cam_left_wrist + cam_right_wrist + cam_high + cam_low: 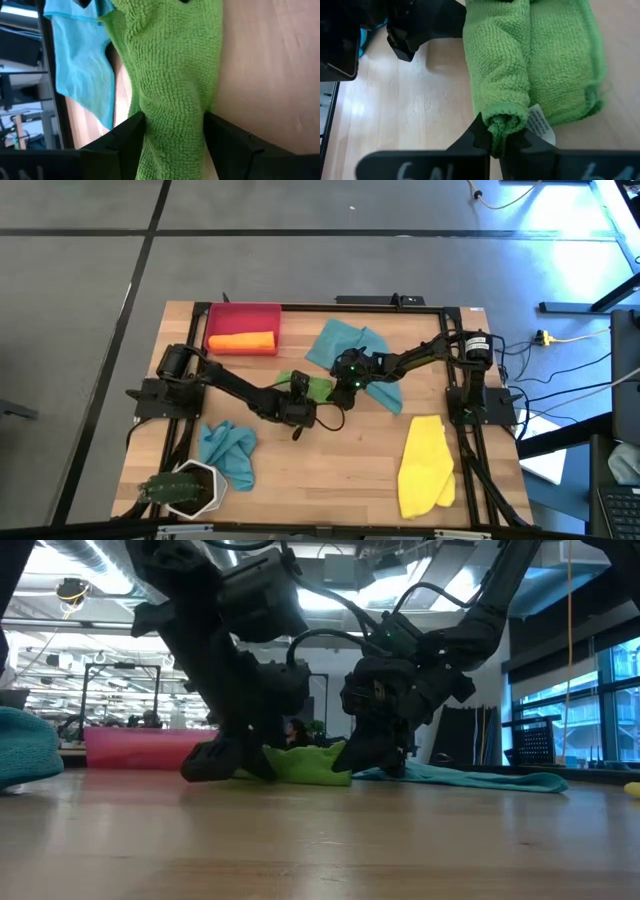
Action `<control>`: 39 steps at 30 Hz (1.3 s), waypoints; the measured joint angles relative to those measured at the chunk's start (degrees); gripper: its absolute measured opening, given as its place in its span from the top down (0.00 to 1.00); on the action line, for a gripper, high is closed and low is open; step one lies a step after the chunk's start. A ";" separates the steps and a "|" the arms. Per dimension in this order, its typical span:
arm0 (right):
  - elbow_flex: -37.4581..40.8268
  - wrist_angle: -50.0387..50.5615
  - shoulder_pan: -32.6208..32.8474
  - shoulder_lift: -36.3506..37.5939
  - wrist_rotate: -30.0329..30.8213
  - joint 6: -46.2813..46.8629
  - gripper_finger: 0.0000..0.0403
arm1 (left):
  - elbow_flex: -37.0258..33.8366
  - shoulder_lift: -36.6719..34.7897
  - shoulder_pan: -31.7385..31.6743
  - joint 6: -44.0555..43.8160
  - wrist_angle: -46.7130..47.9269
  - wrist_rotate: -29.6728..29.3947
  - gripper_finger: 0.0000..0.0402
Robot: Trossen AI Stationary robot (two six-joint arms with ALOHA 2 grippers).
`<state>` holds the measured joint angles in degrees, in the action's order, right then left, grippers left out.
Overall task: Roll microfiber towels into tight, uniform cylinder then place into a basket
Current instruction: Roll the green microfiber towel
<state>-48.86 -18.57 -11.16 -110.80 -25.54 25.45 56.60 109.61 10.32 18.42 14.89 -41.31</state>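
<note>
The robot's right gripper squeezes the rolled end of the green towel to a narrow tip, so it should open and back away from the roll [496, 67] next while the left gripper stays on the towel.
A green microfiber towel [316, 387], partly rolled, lies on the table's middle between my two grippers. My left gripper [174, 142] is parted around its left end and my right gripper [501, 144] is shut on its right end. In the low view the green towel [305, 764] rests on the wood between the left gripper [225, 758] and the right gripper [378, 755]. The red basket [215, 315] stands at the far left with a rolled orange towel [242, 341] lying in it. My left gripper has the bunched left end of the green towel [172, 125] between its two parted fingers [127, 142], several layers thick, without pinching it. The fingers slant down from the table's left. The cloth narrows where they are around it and spreads beyond them, lying on the table. My right gripper pinches the tip of the rolled part's right end [501, 125] between its fingertips, beside the white label [541, 129]. It slants down from the table's right, in line with the roll. The roll and the flat fold beside it [565, 65] lie on the table.
A teal towel [345, 345] lies crumpled just behind the grippers, another teal towel [228, 450] at the near left. A yellow towel [425, 465] lies at the near right. A white pot with a plant [187, 488] stands at the near left corner.
</note>
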 joint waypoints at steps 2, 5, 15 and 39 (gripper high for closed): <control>0.00 0.00 0.02 0.00 -0.02 0.01 0.96 | 0.00 -0.05 -0.66 0.28 0.01 1.65 0.51; 0.00 0.05 0.02 0.00 -0.12 -0.01 0.96 | 0.00 -0.05 -2.02 0.32 -0.21 4.98 0.48; 0.02 0.31 0.07 0.00 -1.89 -3.24 0.86 | 0.24 -0.38 -6.76 -0.18 -1.02 14.13 0.38; 0.07 28.10 0.02 17.89 17.60 -13.68 0.75 | 1.87 -0.73 -6.72 1.04 0.83 12.65 0.38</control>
<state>-48.80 9.53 -11.14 -92.92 -7.94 11.77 58.47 108.88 3.60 19.45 15.71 -28.66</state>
